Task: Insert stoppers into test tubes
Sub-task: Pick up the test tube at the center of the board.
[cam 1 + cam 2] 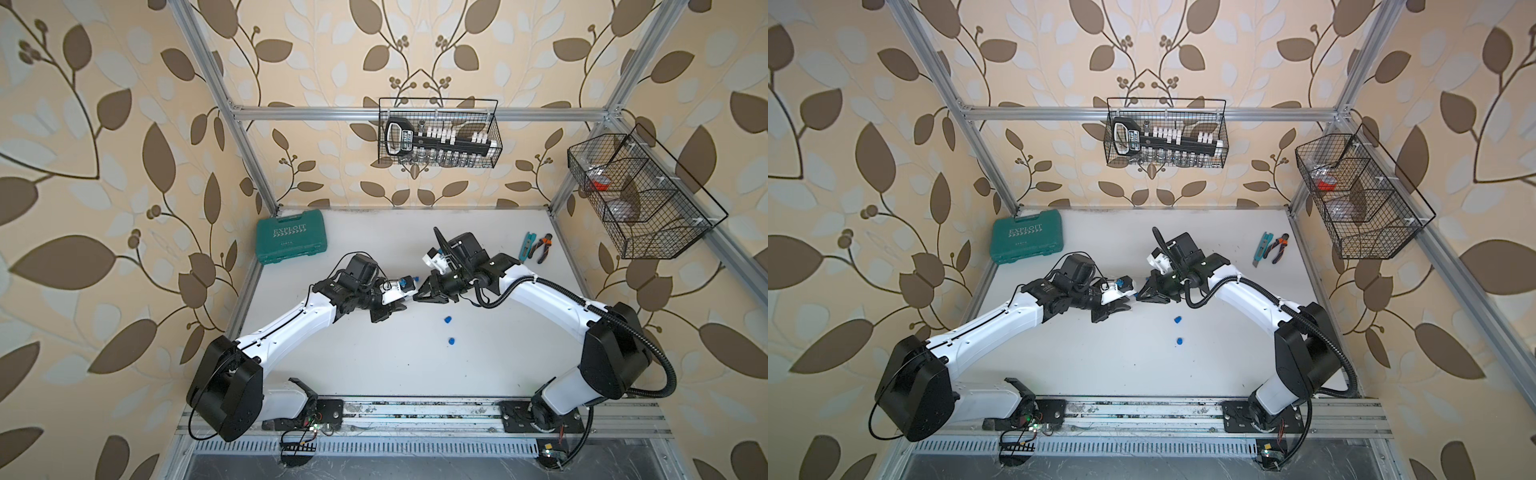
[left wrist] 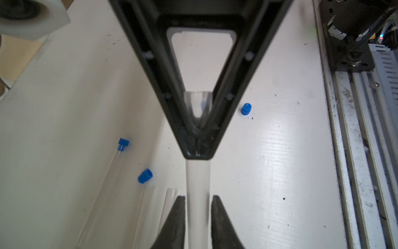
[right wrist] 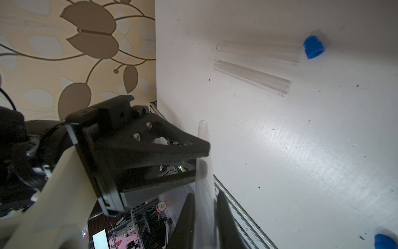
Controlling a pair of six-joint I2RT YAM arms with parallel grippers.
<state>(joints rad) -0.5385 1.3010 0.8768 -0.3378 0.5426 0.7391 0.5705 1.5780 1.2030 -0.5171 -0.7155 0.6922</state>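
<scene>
My right gripper is holding the test tube near its open end. Next, my left gripper grips its rounded end (image 3: 203, 129) before my right gripper gets a stopper.
A clear test tube (image 2: 197, 183) hangs in the air between both grippers above the table's middle. My right gripper (image 3: 205, 198) is shut on it near its open end. The tube's rounded end (image 3: 203, 126) sticks out past my left gripper (image 2: 198, 199), whose jaws flank the tube with hairline gaps. In a top view the two gripper tips meet, left (image 1: 405, 305) and right (image 1: 419, 296). Two bare test tubes (image 3: 258, 52) (image 3: 252, 78) lie side by side. A third tube (image 2: 103, 194) lies with a blue stopper (image 2: 123, 143) in it. Loose stoppers (image 1: 447, 319) (image 1: 451, 340) lie to the right.
A green tool case (image 1: 291, 236) lies at the back left. Pliers (image 1: 543, 246) and a cutter (image 1: 527, 245) lie at the back right. Wire baskets hang on the back wall (image 1: 438, 99) and the right frame (image 1: 665, 232). The arms' base rail (image 1: 415, 415) runs along the front.
</scene>
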